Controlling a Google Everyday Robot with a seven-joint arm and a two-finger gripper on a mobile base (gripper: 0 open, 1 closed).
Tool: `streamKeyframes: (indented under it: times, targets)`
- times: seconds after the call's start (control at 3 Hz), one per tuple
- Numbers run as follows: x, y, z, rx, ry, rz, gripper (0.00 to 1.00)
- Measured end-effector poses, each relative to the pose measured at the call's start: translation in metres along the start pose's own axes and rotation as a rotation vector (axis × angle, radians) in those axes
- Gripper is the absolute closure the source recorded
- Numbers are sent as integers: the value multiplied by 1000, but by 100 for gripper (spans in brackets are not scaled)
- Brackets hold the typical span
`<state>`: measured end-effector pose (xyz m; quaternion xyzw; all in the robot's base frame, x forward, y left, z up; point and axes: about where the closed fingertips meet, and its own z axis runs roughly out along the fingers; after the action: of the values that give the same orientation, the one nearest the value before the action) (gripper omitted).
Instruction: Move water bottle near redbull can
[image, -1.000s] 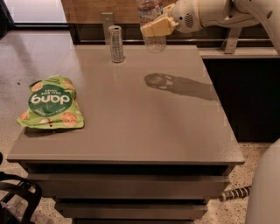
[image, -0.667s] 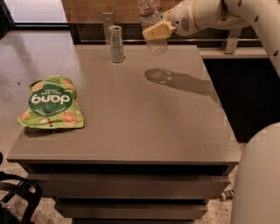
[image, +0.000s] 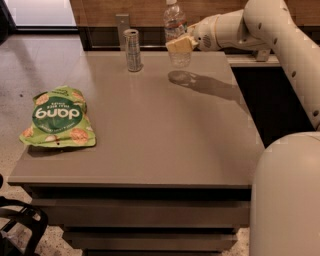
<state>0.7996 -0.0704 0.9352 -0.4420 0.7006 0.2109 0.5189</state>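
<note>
Next, my gripper lets go of the water bottle on the grey table (image: 168, 76) beside the redbull can, near the far edge of the table.
The water bottle (image: 175, 25) is clear with a white cap and a reddish label band. My gripper (image: 181, 44) is shut on its lower half and holds it upright just above the far part of the grey table (image: 165, 130). The redbull can (image: 132, 50) stands upright on the table to the left of the bottle, about a can's height away. The arm comes in from the right.
A green Dang snack bag (image: 56, 118) lies flat near the table's left edge. A dark counter and wall run behind the table's far edge. The robot's pale body (image: 287, 200) fills the lower right.
The gripper has carried the bottle lower. Its shadow on the table has moved toward the table's far edge.
</note>
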Motion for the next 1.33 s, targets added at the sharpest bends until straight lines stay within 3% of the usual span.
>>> streamKeyframes:
  times: [0.67,1.33]
  targets:
    - [24,-18,35,9,-105,56,100]
    - [35,-11,56,-22,-146,98,100]
